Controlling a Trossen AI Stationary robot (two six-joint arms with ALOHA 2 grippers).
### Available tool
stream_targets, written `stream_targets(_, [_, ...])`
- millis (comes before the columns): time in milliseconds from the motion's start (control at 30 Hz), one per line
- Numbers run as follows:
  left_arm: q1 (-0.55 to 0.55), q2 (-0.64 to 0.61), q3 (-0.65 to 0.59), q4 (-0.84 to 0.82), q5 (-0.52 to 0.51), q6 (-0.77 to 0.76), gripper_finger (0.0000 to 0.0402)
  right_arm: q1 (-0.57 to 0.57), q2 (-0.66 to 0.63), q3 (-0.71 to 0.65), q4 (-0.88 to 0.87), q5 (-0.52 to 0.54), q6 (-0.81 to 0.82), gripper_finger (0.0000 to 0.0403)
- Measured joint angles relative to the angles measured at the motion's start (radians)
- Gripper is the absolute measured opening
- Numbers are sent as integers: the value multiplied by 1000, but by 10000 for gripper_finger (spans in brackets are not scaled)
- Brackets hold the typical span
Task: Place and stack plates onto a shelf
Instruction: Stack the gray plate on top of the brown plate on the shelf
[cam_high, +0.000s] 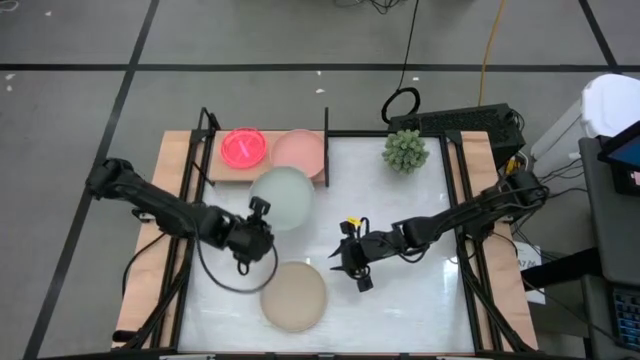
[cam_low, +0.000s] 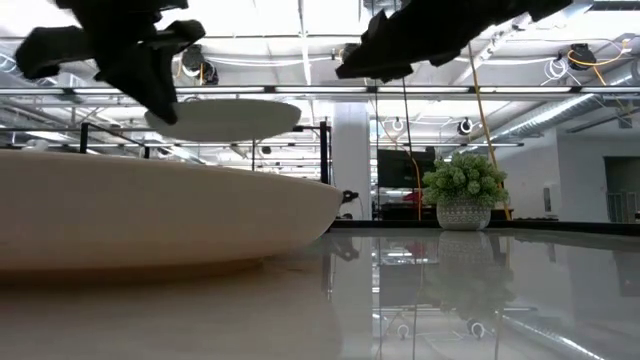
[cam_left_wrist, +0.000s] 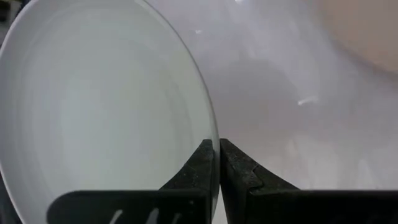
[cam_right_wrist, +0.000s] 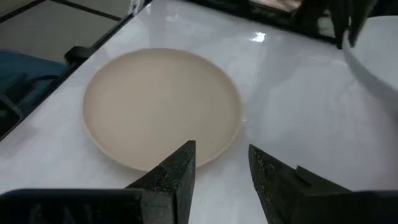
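I should set the grey-green plate down and release it with my left gripper on top of the pale pink plate (cam_high: 300, 149) on the wooden shelf.
My left gripper (cam_high: 258, 212) is shut on the rim of a grey-green plate (cam_high: 282, 197), which it carries above the table, level in the low view (cam_low: 222, 118). A beige plate (cam_high: 294, 295) lies flat on the white tabletop near the near edge. My right gripper (cam_high: 352, 268) hovers open over the table just right of the beige plate (cam_right_wrist: 161, 106), touching nothing. The wooden shelf (cam_high: 215, 170) with black uprights stands at the far left; a neon pink plate (cam_high: 243, 147) and a pale pink plate (cam_high: 298, 150) rest on it. My left gripper pinches the grey-green plate's rim (cam_left_wrist: 213, 134) between its two fingers (cam_left_wrist: 200, 163), one finger on the upper face and one below. The plate is lifted clear of the table and stays about level, reaching out from the fingers toward the far side.
A spiky green plant (cam_high: 405, 150) in a pot stands at the far right of the tabletop. Wooden boards and black rails run along the table's left and right edges. Bare white tabletop (cam_high: 400, 300) spreads between the beige plate and the right rail.
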Motion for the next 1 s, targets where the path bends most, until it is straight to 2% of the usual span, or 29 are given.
stream_targets(133, [88,-72,2,18,-1,90,11,11,-15,0,-22,33,0,130])
stream_targets(367, [290,-142,1,97,11,296,11,12,-15,0,-23,31,-1,130])
stream_targets(633, [536,-146,1,219,142,467,11,12,-15,0,-22,30,-4,130])
stream_targets(833, [683,-124,1,299,303,507,11,12,-15,0,-22,30,-19,130])
stream_targets(1000, [768,-84,0,333,350,505,11,12,-14,0,-22,30,-22,130])
